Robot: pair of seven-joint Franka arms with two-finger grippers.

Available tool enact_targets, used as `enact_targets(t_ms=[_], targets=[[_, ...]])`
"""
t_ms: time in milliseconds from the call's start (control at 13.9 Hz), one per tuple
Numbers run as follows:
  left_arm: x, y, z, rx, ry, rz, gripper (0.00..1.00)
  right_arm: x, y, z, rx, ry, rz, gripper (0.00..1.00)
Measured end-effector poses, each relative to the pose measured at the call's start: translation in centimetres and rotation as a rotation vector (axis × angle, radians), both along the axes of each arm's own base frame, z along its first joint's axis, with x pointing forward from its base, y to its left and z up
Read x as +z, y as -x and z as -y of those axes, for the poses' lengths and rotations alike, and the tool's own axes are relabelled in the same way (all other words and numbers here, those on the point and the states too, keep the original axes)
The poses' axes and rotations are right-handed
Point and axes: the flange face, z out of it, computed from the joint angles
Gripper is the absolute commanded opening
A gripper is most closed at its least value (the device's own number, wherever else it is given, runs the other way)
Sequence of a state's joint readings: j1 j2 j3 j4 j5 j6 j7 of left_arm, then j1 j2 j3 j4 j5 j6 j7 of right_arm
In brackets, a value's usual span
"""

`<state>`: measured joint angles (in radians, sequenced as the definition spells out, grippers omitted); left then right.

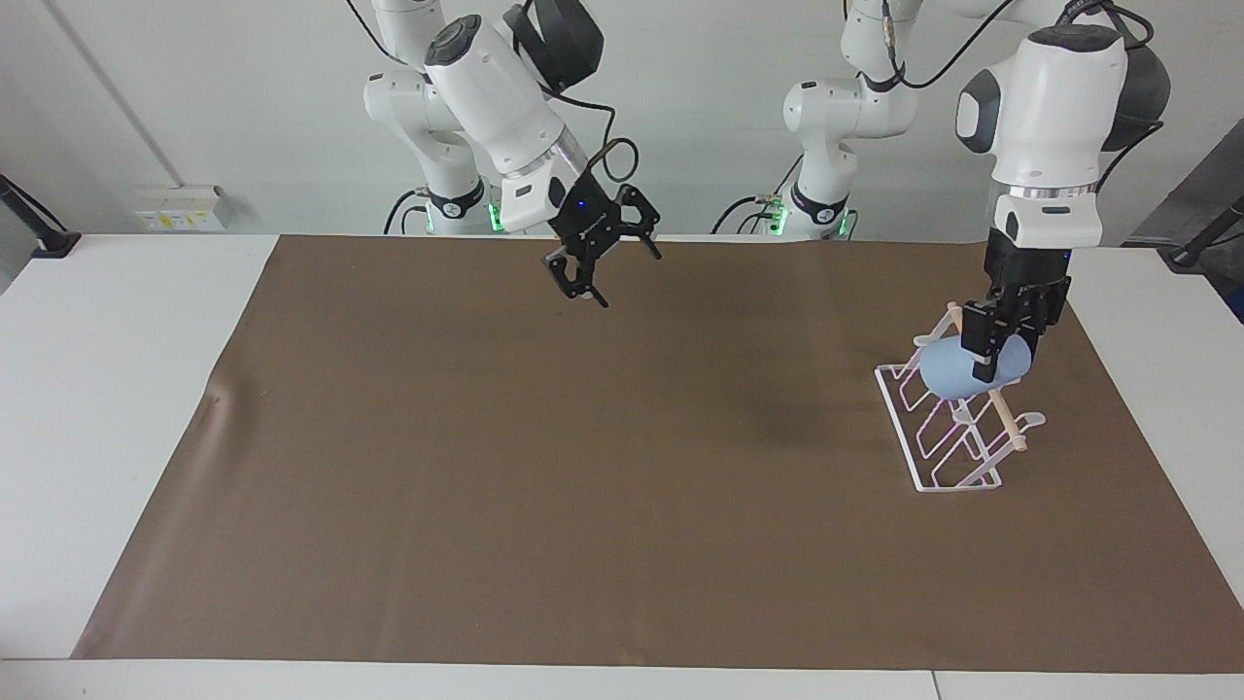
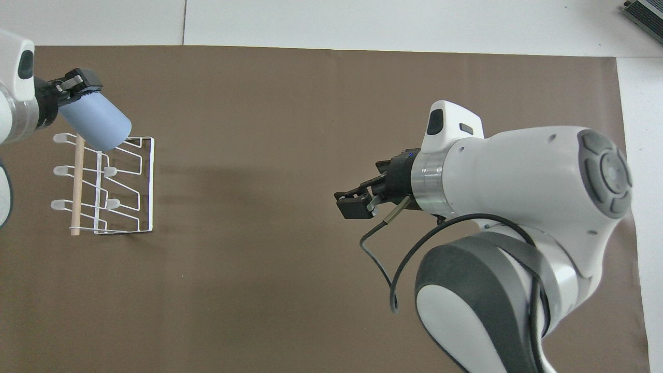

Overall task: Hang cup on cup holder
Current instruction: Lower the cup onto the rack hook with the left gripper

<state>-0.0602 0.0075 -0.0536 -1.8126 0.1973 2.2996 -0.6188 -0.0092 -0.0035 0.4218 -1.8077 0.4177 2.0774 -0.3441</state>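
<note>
The robot's left gripper will release the light-blue cup on the peg at the cup holder's farther end (image 2: 125, 143).
The light-blue cup (image 1: 945, 374) lies on its side in my left gripper (image 1: 985, 362), which is shut on its base end. The cup is low over the cup holder (image 1: 933, 465), a white wire rack with a wooden dowel, at the prongs near the rack's middle. I cannot tell whether a prong is inside the cup. In the overhead view the cup (image 2: 101, 124) covers the rack's farther end (image 2: 140, 184), with the left gripper (image 2: 77, 87) beside it. My right gripper (image 1: 622, 277) is open and empty in the air over the mat's edge nearest the robots; it also shows in the overhead view (image 2: 361, 190).
A brown mat (image 1: 544, 467) covers most of the white table (image 1: 107, 389). The rack stands toward the left arm's end of the mat. The right arm's bulky elbow (image 2: 523, 217) fills the overhead view's lower part.
</note>
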Motion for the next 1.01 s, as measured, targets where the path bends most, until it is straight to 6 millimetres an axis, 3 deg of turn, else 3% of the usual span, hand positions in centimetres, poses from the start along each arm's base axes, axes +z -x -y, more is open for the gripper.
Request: enact_targets(t_ms=[432, 719, 863, 1007], targets=[[-4.8, -3.2, -2.6, 0.018, -0.001, 0.029, 0.00, 0.8, -4.0, 11.5, -0.087, 0.234, 0.019, 1.00], [-6.6, -3.1, -3.3, 0.007, -0.034, 0.021, 0.00, 0.9, -4.6, 22.0, -0.220, 0.354, -0.083, 1.00], [-7.6, -2.9, -3.5, 0.003, -0.035, 0.020, 0.00, 1.5, -3.9, 23.4, -0.305, 0.411, -0.161, 1.00], [-8.2, -2.6, -3.7, 0.003, -0.037, 0.012, 0.00, 3.6, -2.9, 22.6, -0.400, 0.428, -0.238, 1.00]])
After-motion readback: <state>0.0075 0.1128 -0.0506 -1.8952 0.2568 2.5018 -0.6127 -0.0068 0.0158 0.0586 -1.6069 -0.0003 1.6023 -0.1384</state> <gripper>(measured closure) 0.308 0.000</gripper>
